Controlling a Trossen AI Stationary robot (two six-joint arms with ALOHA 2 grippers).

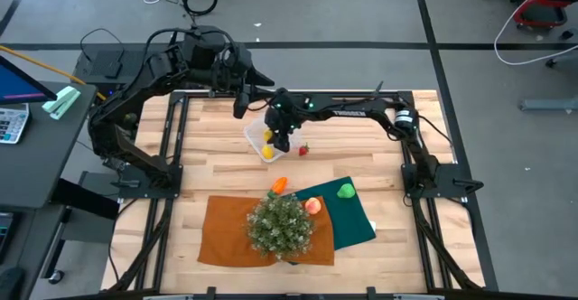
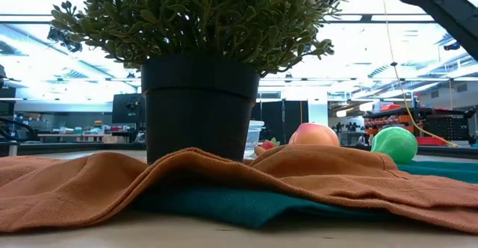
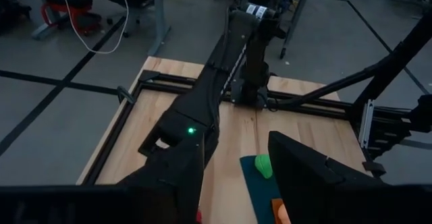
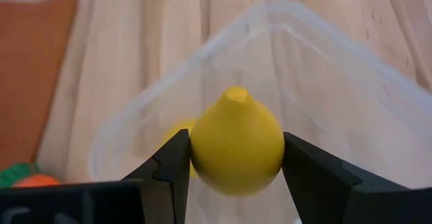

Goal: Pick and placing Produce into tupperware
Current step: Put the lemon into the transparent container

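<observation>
My right gripper has the lemon now. It will let go of it inside the clear tupperware, snug point(image 1: 270, 144) point(image 4: 233, 167) against the other yellow piece.
My right gripper point(image 1: 274, 140) reaches in from the table's right and is shut on a yellow lemon point(image 4: 236, 143) over the clear tupperware point(image 1: 261, 139), which stands on the wood at the table's far middle. Another yellow piece point(image 4: 177, 131) lies inside it. A red strawberry point(image 1: 303, 149) lies just right of the tupperware. An orange carrot point(image 1: 279, 184) and a peach point(image 1: 312, 205) lie by the plant. A green piece point(image 1: 345, 190) rests on the dark green cloth. My left gripper point(image 3: 236, 197) is open and empty, above the table beyond the tupperware's far left. My right gripper pinches the lemon between its two fingers, on its two opposite sides point(image 4: 196, 153), around its widest part. The fingers come from above, pointing down. The lemon is clear of the tupperware's floor, its pointed tip point(image 4: 236, 92) turned away from the wrist.
A bushy potted plant point(image 1: 280, 223) stands on an orange cloth point(image 1: 226, 232) at the near middle, beside the dark green cloth point(image 1: 352, 219). Black rails point(image 1: 172, 146) frame the table on left and right. Bare wood lies left of the tupperware.
</observation>
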